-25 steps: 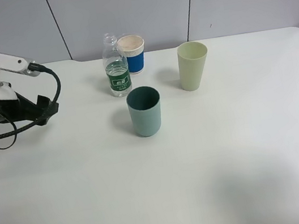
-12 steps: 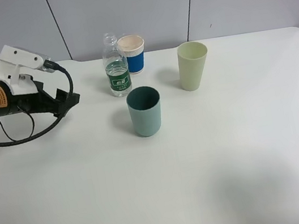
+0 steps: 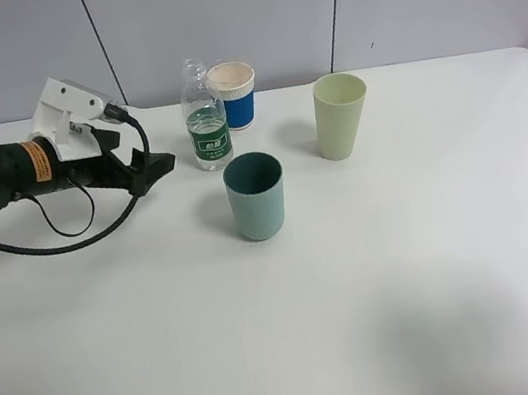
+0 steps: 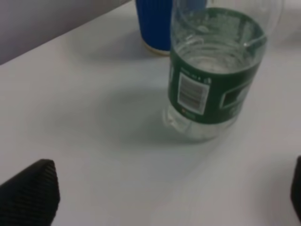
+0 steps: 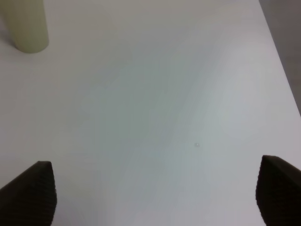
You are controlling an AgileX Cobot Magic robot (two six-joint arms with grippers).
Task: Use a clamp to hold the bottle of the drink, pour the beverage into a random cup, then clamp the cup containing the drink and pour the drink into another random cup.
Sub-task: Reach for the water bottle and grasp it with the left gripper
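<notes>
The green label [image 3: 211,140] [image 4: 211,89] is on the lower half of the water bottle. My left gripper goes there next and closes on it.
A clear water bottle [image 3: 205,116] with a green label and no cap stands at the back of the white table [image 3: 407,265]. It is about half full. A dark teal cup [image 3: 256,197] stands in front of it. A pale green cup [image 3: 340,115] stands to the right. My left gripper [image 3: 152,165] is open just left of the bottle, not touching it. In the left wrist view the bottle [image 4: 214,70] stands ahead of the open left gripper [image 4: 162,197]. My right gripper [image 5: 153,193] is open and empty, with the pale green cup [image 5: 26,23] far off.
A blue paper cup [image 3: 235,93] with a white rim stands right behind the bottle, close to the back wall; it also shows in the left wrist view [image 4: 157,23]. The table's right edge [image 5: 282,70] shows in the right wrist view.
My left arm has moved right across the table toward the bottle, its gripper staying open. The bottle and cups have not moved.
</notes>
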